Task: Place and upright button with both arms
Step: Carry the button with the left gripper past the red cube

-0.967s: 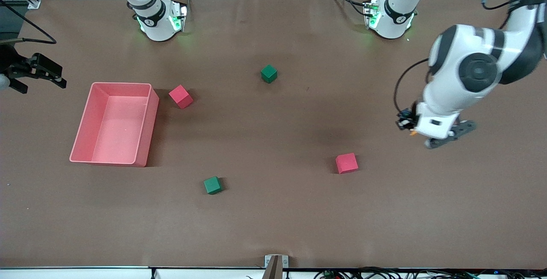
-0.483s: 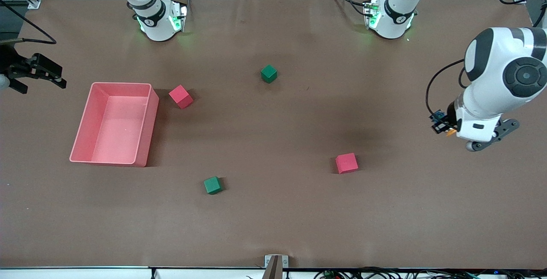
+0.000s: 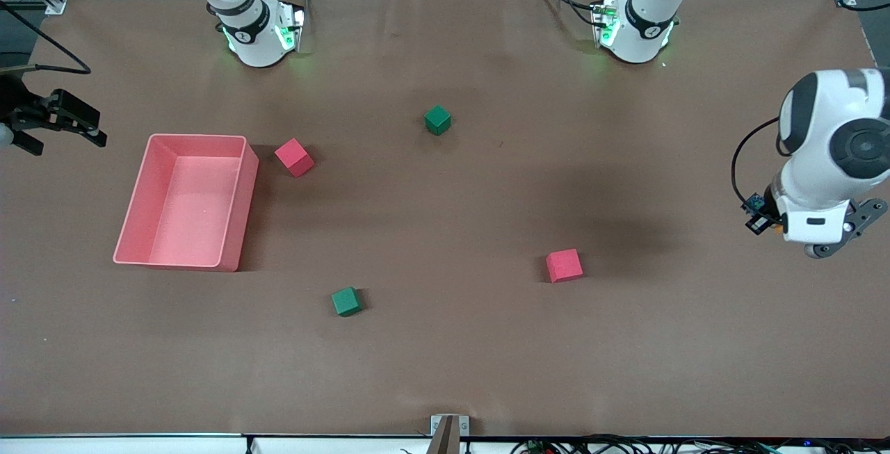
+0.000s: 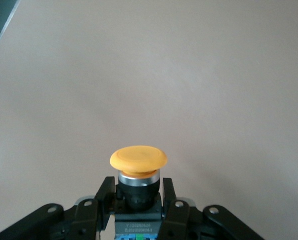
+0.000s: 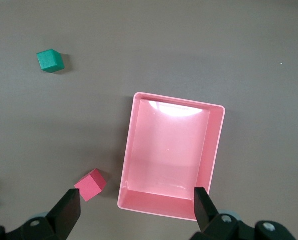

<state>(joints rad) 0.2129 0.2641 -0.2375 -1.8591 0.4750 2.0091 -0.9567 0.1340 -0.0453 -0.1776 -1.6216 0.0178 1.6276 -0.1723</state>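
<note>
The button, now held in the air over the table, will be released by my left gripper on the bare table (image 3: 754,240), in the spot between the nearer red cube and the table's side edge.
The button has a round orange cap (image 4: 138,159) on a dark body. My left gripper (image 4: 137,197) is shut on that body, with the cap pointing out past the fingertips over bare brown table. In the front view the left gripper (image 3: 763,217) holds the button (image 3: 755,223) in the air over the left arm's end of the table; the cap is hidden there. My right gripper (image 3: 59,119) is open and empty over the right arm's end of the table. In the right wrist view its fingers (image 5: 68,207) spread wide above the pink bin (image 5: 131,145).
The pink bin (image 3: 240,211) stands empty toward the right arm's end. A red cube (image 3: 294,156) lies beside it and a green cube (image 3: 437,120) lies mid-table. A second green cube (image 3: 345,301) and red cube (image 3: 564,265) lie nearer the front camera.
My left arm has swung outward with the button toward its own end of the table. The right gripper has barely moved, and the cubes and bin have not moved.
</note>
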